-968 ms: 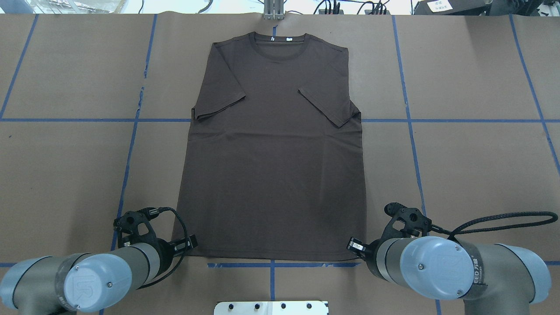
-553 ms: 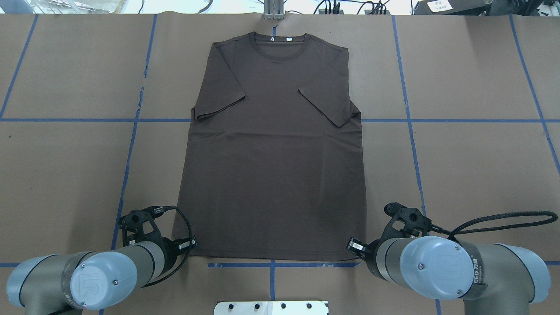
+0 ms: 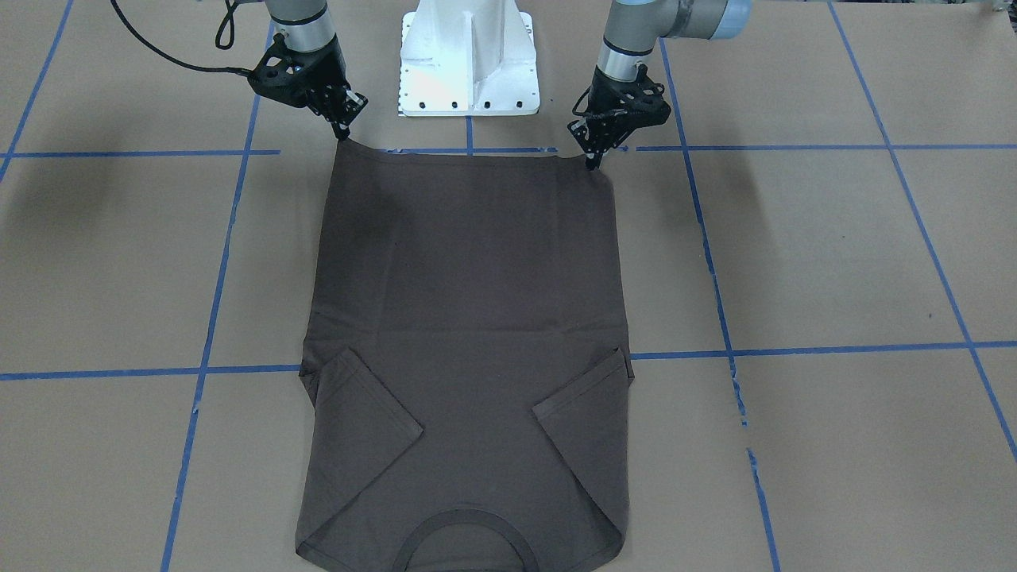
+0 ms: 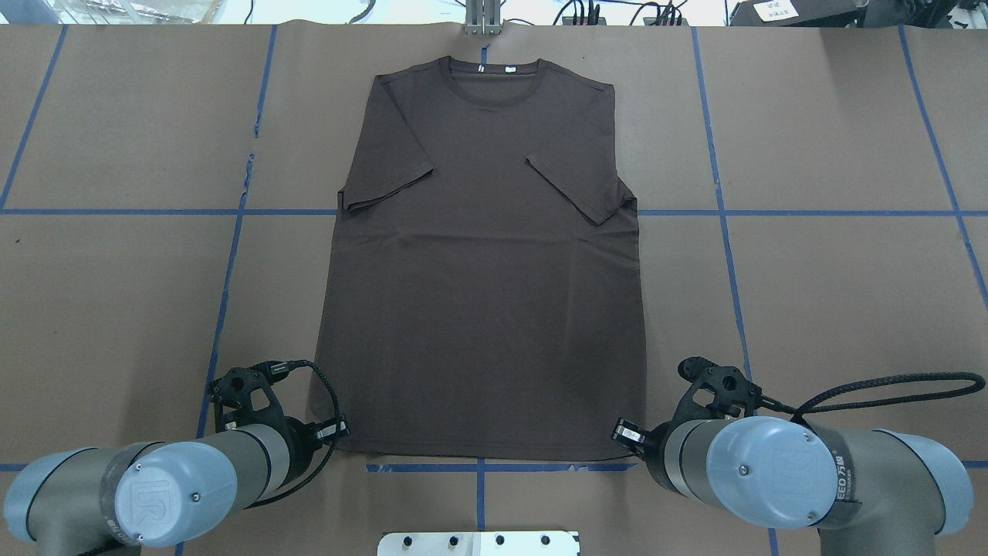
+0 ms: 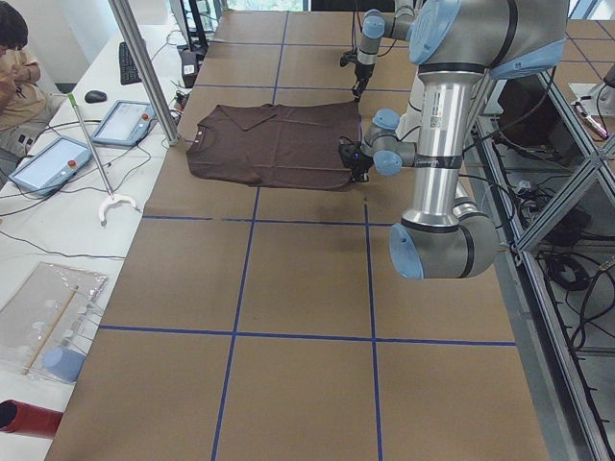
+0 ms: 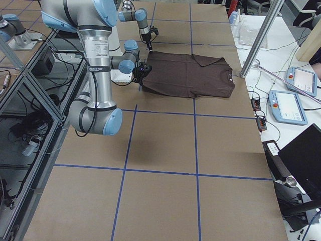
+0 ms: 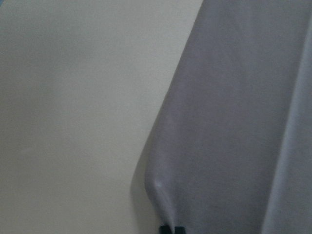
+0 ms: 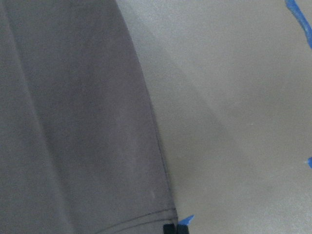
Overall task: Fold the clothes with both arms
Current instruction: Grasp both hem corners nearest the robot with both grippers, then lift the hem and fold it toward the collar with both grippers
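The robot's left gripper will let go of the T-shirt's hem corner at the outer edge of the same side's folded sleeve [image 3: 624, 434]. The T-shirt now lies flat on the paper-covered table.
The dark brown T-shirt [image 4: 486, 309] lies flat on the brown paper-covered table, collar [image 4: 494, 77] at the far side and both sleeves folded inward. In the front-facing view the T-shirt [image 3: 469, 278] has its hem toward the robot. My left gripper [image 4: 338, 427] [image 3: 592, 161] is at the hem's left corner. In the left wrist view its tips [image 7: 171, 229] are shut, and the cloth [image 7: 234, 122] puckers at them. My right gripper [image 4: 621, 432] [image 3: 344, 135] is at the hem's right corner. The right wrist view shows its tips [image 8: 169, 228] together just below the hem [image 8: 146, 214].
The white pedestal base [image 3: 469, 63] stands between the arms, close behind the hem. Blue tape lines [image 4: 718, 212] grid the table. A metal post [image 4: 482, 19] rises beyond the collar. Side benches hold tablets [image 5: 125, 120], and a seated person [image 5: 19, 67] is at one of them.
My left wrist has shifted slightly forward and inward, and the shirt's lower left edge has drawn in a little with it. The right arm has not moved.
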Motion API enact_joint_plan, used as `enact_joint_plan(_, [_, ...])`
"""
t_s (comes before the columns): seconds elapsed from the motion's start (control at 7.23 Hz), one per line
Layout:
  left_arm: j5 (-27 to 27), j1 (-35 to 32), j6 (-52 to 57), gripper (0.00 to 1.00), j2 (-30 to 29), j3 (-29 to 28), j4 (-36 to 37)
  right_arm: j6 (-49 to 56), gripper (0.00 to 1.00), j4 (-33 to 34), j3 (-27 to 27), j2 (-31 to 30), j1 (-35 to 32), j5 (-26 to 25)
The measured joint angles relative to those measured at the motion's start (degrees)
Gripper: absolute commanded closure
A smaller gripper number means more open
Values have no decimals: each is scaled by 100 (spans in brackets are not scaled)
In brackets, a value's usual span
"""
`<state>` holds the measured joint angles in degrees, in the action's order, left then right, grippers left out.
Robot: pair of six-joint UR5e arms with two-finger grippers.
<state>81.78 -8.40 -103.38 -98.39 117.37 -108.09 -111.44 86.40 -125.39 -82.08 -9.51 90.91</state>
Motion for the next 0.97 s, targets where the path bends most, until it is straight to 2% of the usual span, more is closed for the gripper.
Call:
enact_joint_plan(0.55, [84, 184, -688, 100, 41, 782, 245, 42, 100, 42, -799, -585, 363, 193])
enact_joint_plan(0.83, [170, 48, -579, 100, -99, 929, 327, 542, 100, 52, -854, -459, -51, 309])
enact_joint_plan(0.97, [235, -338, -293, 100, -417, 739, 355, 1066, 100, 66, -526, -73, -558, 490])
